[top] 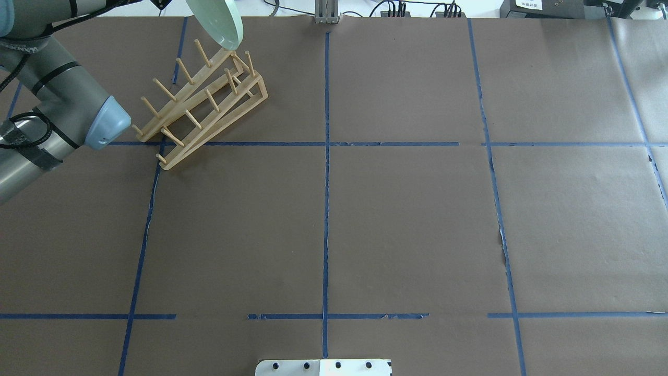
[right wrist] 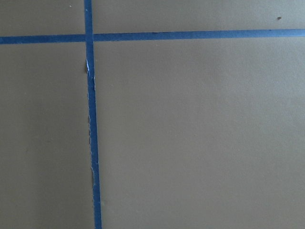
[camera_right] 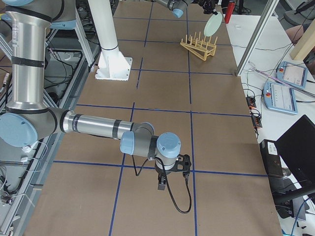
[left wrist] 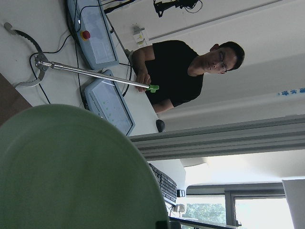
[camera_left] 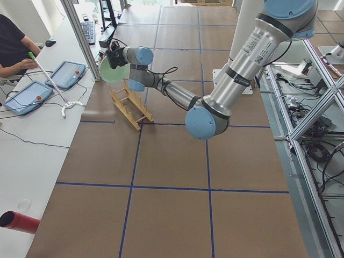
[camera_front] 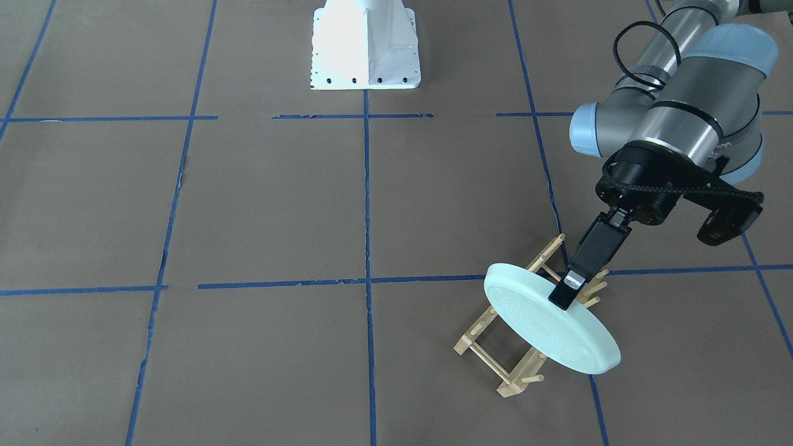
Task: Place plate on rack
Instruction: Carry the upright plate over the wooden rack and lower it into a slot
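Observation:
My left gripper is holding the plate, tilted on edge over the rack. It will release the plate between the pegs near the far end (camera_front: 521, 332) of the wooden rack.
The pale mint-green plate (camera_front: 551, 328) is held tilted on edge over the light wooden rack (camera_front: 489, 362). My left gripper (camera_front: 562, 298) is shut on the plate's upper rim. In the overhead view the plate (top: 222, 23) has its lower edge just above the pegs at the far end of the rack (top: 209, 104); I cannot tell whether they touch. The plate fills the lower left of the left wrist view (left wrist: 71, 171). My right gripper (camera_right: 160, 186) shows only in the exterior right view, low over the table far from the rack; I cannot tell whether it is open or shut.
The robot's white base (camera_front: 365, 49) stands at the table's near middle. Beyond the rack, an aluminium post (camera_left: 80, 37) and an operators' desk with tablets (camera_left: 32, 97) and a seated person (left wrist: 186, 71) border the table. Blue tape lines grid the brown table (top: 407, 219).

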Robot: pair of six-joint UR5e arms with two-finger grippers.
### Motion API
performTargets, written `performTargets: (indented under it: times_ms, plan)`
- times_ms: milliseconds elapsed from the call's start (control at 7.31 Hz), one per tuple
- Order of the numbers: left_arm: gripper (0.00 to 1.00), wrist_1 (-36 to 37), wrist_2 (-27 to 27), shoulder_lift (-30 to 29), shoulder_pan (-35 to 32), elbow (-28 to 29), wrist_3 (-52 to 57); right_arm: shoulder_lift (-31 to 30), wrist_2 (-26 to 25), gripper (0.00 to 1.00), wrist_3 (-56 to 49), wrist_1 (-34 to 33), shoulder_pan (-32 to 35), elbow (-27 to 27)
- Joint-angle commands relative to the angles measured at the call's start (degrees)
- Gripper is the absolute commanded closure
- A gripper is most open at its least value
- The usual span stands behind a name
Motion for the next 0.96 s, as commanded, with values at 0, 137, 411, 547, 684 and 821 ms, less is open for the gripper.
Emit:
performTargets:
  times_ms: [0,137,411,547,684,821]
  plan:
    - [1.00,-1.3,-0.1,0.0,0.2,2.1,0.3,0.0,0.0,0.00,0.0,0.0,0.0,0.0]
    - [1.00,-1.2,-0.1,0.0,0.2,2.3,0.4,0.0,0.0,0.00,0.0,0.0,0.0,0.0]
    - [1.00,-1.3,-0.1,-0.5,0.9,4.1,1.5,0.0,0.0,0.00,0.0,0.0,0.0,0.0]
    - [1.00,-1.3,-0.1,-0.7,1.1,4.4,1.6,0.0,0.0,0.00,0.0,0.0,0.0,0.0]
    - [1.00,-1.3,0.0,-0.8,1.9,5.4,1.8,0.0,0.0,0.00,0.0,0.0,0.0,0.0]
    - [1.00,-1.3,0.1,-0.8,2.5,5.9,2.5,0.0,0.0,0.00,0.0,0.0,0.0,0.0]
